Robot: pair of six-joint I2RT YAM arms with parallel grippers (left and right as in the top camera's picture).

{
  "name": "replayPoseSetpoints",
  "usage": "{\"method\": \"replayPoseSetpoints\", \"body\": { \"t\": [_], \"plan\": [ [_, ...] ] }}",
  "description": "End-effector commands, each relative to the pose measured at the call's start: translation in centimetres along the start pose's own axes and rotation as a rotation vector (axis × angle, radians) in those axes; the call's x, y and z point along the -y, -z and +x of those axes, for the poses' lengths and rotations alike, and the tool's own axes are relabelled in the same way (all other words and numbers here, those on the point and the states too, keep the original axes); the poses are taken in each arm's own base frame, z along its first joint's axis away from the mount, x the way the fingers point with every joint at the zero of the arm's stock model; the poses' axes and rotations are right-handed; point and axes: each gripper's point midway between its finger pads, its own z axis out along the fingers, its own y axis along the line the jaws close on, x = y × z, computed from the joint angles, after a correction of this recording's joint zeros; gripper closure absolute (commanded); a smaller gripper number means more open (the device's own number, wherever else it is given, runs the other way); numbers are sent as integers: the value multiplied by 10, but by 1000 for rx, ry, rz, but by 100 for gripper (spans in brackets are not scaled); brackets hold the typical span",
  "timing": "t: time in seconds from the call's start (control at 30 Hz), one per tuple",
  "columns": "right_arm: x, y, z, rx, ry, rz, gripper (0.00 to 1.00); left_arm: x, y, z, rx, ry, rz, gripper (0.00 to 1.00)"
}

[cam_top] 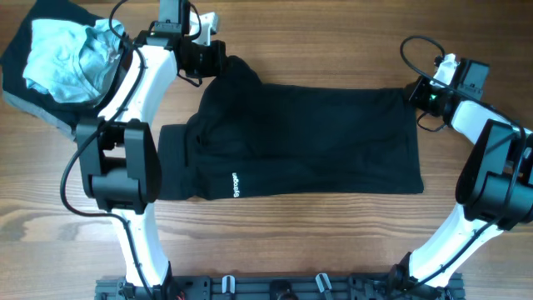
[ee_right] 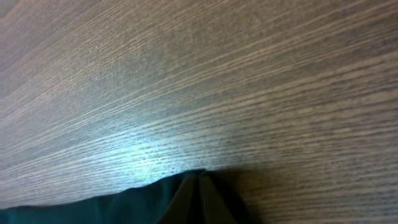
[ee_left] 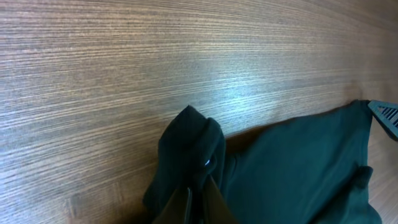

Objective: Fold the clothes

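Note:
I need to use my left gripper to let go of the far corner of the black garment on the garment's near part (cam_top: 201, 169), beside the white lettering.
A black garment (cam_top: 308, 142) lies spread across the middle of the wooden table, with small white lettering near its lower left. My left gripper (cam_top: 218, 60) is shut on the garment's far left corner, which bunches up around the fingers in the left wrist view (ee_left: 186, 149). My right gripper (cam_top: 414, 92) is shut on the garment's far right corner; the right wrist view shows the closed fingers (ee_right: 199, 186) pinching the dark cloth edge (ee_right: 93, 208) on the table.
A pile of clothes sits at the far left corner: a light blue garment (cam_top: 62, 54) on dark cloth (cam_top: 17, 75). A dark rail (cam_top: 283, 287) runs along the table's front edge between the arm bases.

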Motion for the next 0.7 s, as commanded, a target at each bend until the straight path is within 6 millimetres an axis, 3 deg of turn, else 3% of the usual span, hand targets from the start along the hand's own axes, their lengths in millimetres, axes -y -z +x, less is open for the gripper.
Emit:
{"method": "replayPoseSetpoints", "body": {
  "t": [0.0,0.13,0.23,0.3,0.4,0.47,0.53,0.67],
  "plan": [
    [-24,36,-33,83,13,-37,96,11,39,-17,85,-41,-53,96],
    [-15,93,-54,150,-15,105,96,12,83,-11,105,-35,-177,96],
    [-15,100,-41,98,-5,119,96,15,89,-9,100,-43,-179,96],
    [-15,103,-31,56,19,127,96,12,88,5,45,-20,-189,96],
    [-8,120,-19,20,-40,187,96,3,93,43,-96,43,-237,96],
    [8,138,13,-70,-253,311,96,-8,103,82,-248,105,-312,96],
    [20,151,47,-190,-306,416,96,-9,118,121,-406,167,-343,96],
    [34,168,76,-297,-321,538,96,-13,124,166,-578,233,-369,95]
  ]
}}
